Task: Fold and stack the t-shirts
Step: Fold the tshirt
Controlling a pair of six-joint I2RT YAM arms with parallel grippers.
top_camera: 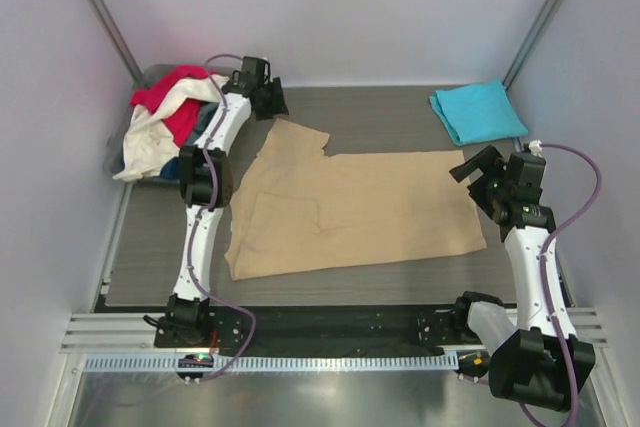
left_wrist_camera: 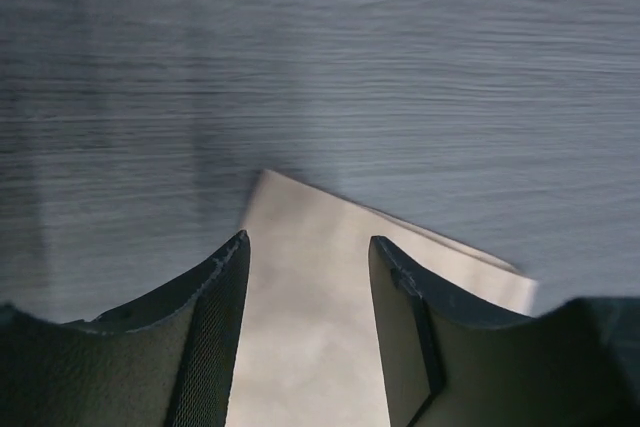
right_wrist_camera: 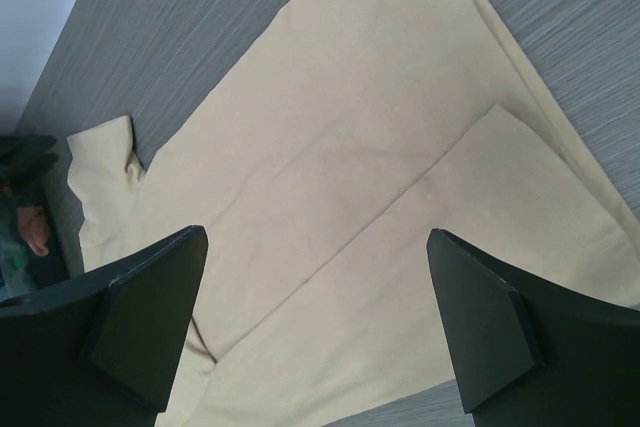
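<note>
The tan t-shirt's far corner [top_camera: 461, 154] is next to the folded turquoise t-shirt. My right gripper should close on that corner.
The tan t-shirt [top_camera: 360, 202] lies flat mid-table, one side folded over with a long crease [right_wrist_camera: 350, 117]. My left gripper [top_camera: 270, 99] is at its far left sleeve corner, open, with that tan corner [left_wrist_camera: 310, 327] lying on the table under the gap between the fingers [left_wrist_camera: 215, 307]. My right gripper [top_camera: 473, 179] hovers over the shirt's right edge, open wide, nothing between its fingertips [right_wrist_camera: 318, 237]. A folded turquoise t-shirt [top_camera: 478, 110] sits at the back right. Red [top_camera: 170, 97], white [top_camera: 150, 142] and dark [top_camera: 205, 122] t-shirts are heaped at the back left.
The heap of t-shirts spills over a grey bin [top_camera: 152, 74] in the back left corner. White walls close in the table on three sides. The left arm [top_camera: 205, 187] stretches along the tan shirt's left edge.
</note>
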